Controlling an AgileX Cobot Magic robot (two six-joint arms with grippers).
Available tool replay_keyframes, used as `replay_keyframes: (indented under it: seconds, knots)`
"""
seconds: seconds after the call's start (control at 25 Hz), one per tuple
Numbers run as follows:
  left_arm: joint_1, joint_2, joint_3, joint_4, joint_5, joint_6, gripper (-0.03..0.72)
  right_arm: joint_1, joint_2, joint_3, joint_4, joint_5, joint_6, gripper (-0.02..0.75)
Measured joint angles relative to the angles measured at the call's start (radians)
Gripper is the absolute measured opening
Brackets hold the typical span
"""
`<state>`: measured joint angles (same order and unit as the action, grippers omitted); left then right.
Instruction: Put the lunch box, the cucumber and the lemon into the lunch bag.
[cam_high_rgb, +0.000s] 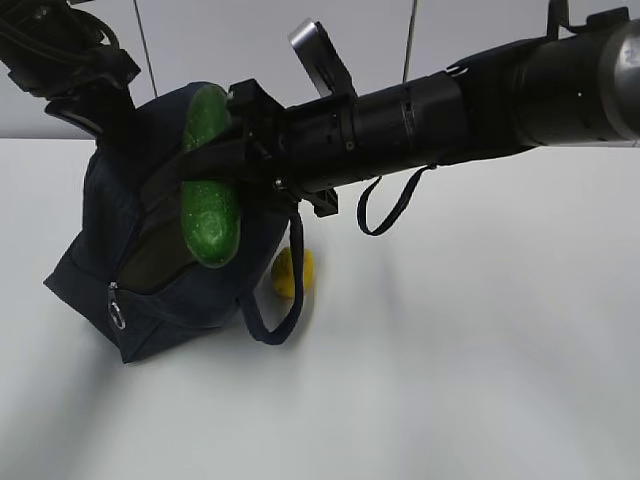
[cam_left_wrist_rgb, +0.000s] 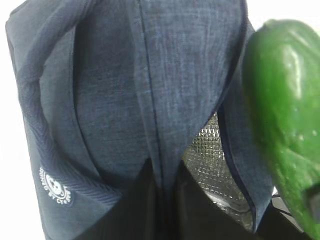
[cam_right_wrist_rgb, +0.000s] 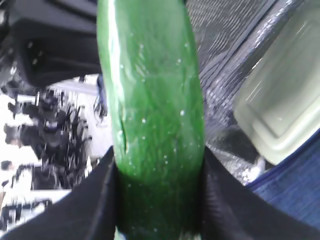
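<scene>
Next, I let go of the cucumber with my right gripper inside the lunch bag, on the silver lining (cam_high_rgb: 193, 212) (cam_right_wrist_rgb: 231, 70) beside the lunch box. The cucumber now hangs upright at the bag's mouth.
The navy lunch bag (cam_high_rgb: 100, 260) stands tilted on the table with its mouth open toward the right. My left gripper (cam_high_rgb: 105, 105) is shut on a fold of the bag's top fabric (cam_left_wrist_rgb: 167, 200) and holds it up. My right gripper (cam_high_rgb: 222, 150) reaches across and is shut on the dark green cucumber (cam_high_rgb: 210, 190), which hangs upright at the bag's mouth. Its fingers clamp both sides of the cucumber (cam_right_wrist_rgb: 150, 100). The lunch box (cam_right_wrist_rgb: 280, 115), sage-green lid showing, lies inside against the silver lining. The yellow lemon (cam_high_rgb: 293, 272) sits on the table behind a bag handle.
A loop handle (cam_high_rgb: 270, 325) hangs from the bag's right side onto the table. Another dark strap (cam_high_rgb: 385, 210) dangles under the right arm. The zipper's ring pull (cam_high_rgb: 117, 312) hangs at the bag's lower left corner. The white table (cam_high_rgb: 450, 380) extends to the right and front.
</scene>
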<state>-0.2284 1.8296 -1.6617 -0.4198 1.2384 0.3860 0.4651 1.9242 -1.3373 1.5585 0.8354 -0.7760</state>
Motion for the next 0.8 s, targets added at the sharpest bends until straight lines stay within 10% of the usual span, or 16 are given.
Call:
replay_keyframes:
  seconds: [0.8]
  knots:
    - [0.0, 0.0, 0.0, -0.029, 0.0, 0.002, 0.006, 0.012, 0.115, 0.046, 0.237, -0.158, -0.086, 0.294]
